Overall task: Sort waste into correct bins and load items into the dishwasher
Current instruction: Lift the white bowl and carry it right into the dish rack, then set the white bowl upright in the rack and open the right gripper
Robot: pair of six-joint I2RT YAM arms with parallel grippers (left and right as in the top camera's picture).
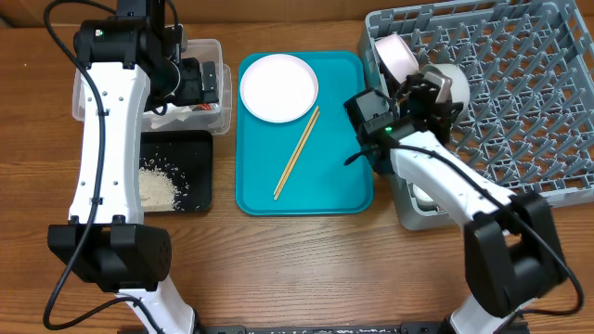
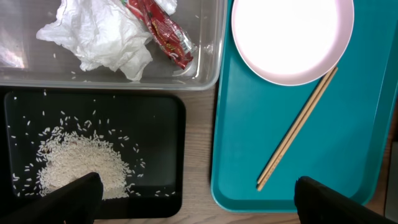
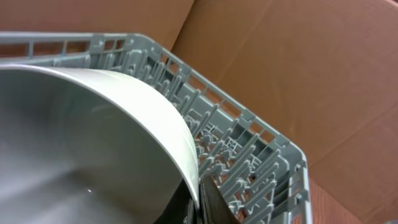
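The robot's right gripper will let go of the pale bowl in the grey rack [image 1: 417, 130], between the pinkish bowl and the small pale object.
My right gripper [image 1: 432, 91] is shut on the rim of a pale bowl [image 1: 455, 80] and holds it tilted over the left part of the grey dish rack [image 1: 520, 102]. The right wrist view shows the bowl [image 3: 81, 137] pinched between my fingers [image 3: 199, 202], with the rack [image 3: 249, 155] behind. A second pinkish bowl [image 1: 397, 54] stands in the rack. My left gripper [image 1: 200, 82] is open and empty above the clear tub [image 1: 215, 48]. The tub [image 2: 211, 74] holds the napkin [image 2: 99, 37] and red wrapper [image 2: 165, 31]. Rice [image 2: 81, 163] lies in the black tray [image 2: 155, 124].
The teal tray [image 1: 348, 176] in the middle carries the round plate [image 1: 278, 86] and the chopsticks [image 1: 297, 153]; both also show in the left wrist view, plate [image 2: 292, 37] and chopsticks [image 2: 298, 127]. A small pale object [image 1: 425, 197] sits at the rack's front-left corner. Cardboard stands behind the rack.
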